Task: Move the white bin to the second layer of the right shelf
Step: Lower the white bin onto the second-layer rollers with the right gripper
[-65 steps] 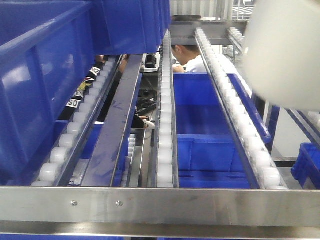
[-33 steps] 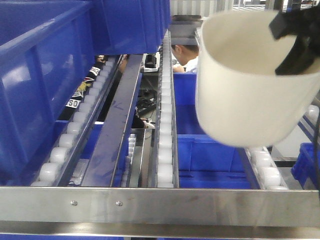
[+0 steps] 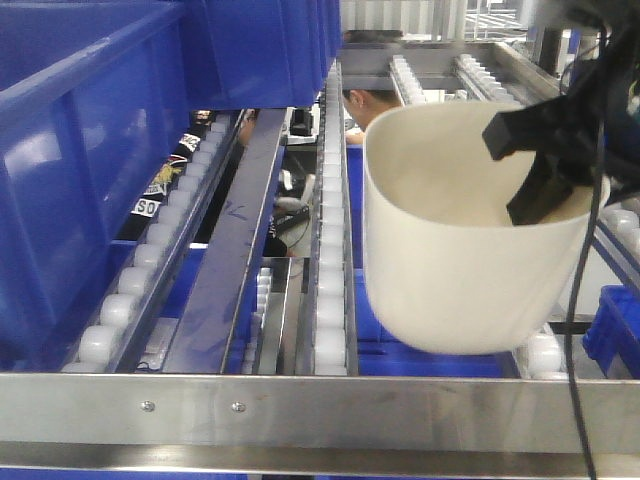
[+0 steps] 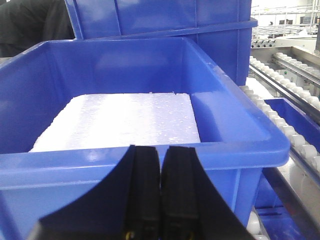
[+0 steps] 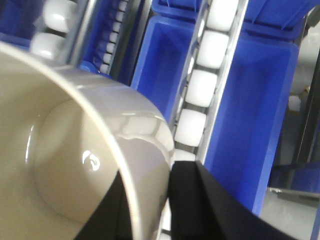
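The robot's right gripper needs to release the white bin across the white roller rows (image 3: 436, 360) just behind the steel front bar.
The white bin (image 3: 455, 240) hangs upright at the right, low over the roller rows of the right shelf second layer (image 3: 330, 300), behind its steel front bar (image 3: 320, 410). Whether its bottom touches the rollers I cannot tell. My right gripper (image 3: 535, 170) is shut on the bin's right rim. In the right wrist view one finger (image 5: 117, 210) is inside the bin (image 5: 60, 145) and the other (image 5: 200, 200) outside, with rollers (image 5: 200, 85) beyond. My left gripper (image 4: 160, 150) is shut and empty, close in front of a blue crate (image 4: 240, 130) that holds white foam.
Large blue crates (image 3: 90, 170) sit on the rollers at the left. More blue crates (image 3: 410, 290) lie beneath the roller rails, and another (image 3: 615, 330) at the lower right. A person (image 3: 375, 110) stands behind the rack. A black cable (image 3: 572, 350) hangs from the right arm.
The white bin has come down and to the left from the upper right corner, carried by the right gripper, and now hangs lower over the rollers. The left side is unchanged.
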Controlling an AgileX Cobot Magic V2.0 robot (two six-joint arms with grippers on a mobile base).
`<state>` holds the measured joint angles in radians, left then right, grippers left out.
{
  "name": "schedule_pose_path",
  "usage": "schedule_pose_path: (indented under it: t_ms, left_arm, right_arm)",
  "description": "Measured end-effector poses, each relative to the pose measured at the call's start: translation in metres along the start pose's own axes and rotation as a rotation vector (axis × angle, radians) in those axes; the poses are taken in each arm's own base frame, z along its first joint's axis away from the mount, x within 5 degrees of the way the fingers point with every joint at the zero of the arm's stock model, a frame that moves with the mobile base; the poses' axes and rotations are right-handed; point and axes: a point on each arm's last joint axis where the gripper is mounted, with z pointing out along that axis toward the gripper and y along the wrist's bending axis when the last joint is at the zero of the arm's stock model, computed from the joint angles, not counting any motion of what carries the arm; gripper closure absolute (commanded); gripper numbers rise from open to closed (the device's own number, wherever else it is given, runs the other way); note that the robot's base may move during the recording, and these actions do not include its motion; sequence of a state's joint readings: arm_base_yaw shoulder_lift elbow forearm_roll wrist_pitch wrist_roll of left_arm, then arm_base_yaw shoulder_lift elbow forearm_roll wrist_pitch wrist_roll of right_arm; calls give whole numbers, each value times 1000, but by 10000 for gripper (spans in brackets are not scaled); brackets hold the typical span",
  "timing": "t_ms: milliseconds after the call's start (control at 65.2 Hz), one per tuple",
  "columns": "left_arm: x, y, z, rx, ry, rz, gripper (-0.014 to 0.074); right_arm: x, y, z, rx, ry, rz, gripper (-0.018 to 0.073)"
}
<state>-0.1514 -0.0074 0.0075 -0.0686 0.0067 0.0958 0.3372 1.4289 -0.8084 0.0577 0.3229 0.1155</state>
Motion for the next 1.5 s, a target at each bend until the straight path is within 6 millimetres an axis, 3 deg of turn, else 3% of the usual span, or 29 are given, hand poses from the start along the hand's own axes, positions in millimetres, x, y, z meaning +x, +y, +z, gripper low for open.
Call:
schedule_pose_path:
  t_ms: [767, 1228, 1504]
  left_arm:
    - [0, 0, 0, 0, 0, 0, 512]
    - [0, 0, 0, 0, 0, 0, 512]
    - [0, 0, 0, 0, 0, 0, 512]
  right_arm:
    - [7, 3, 31, -1, 38, -9, 535]
    - [6, 4, 31, -3, 37, -11, 528]
    - [6, 4, 31, -3, 36, -11, 244]
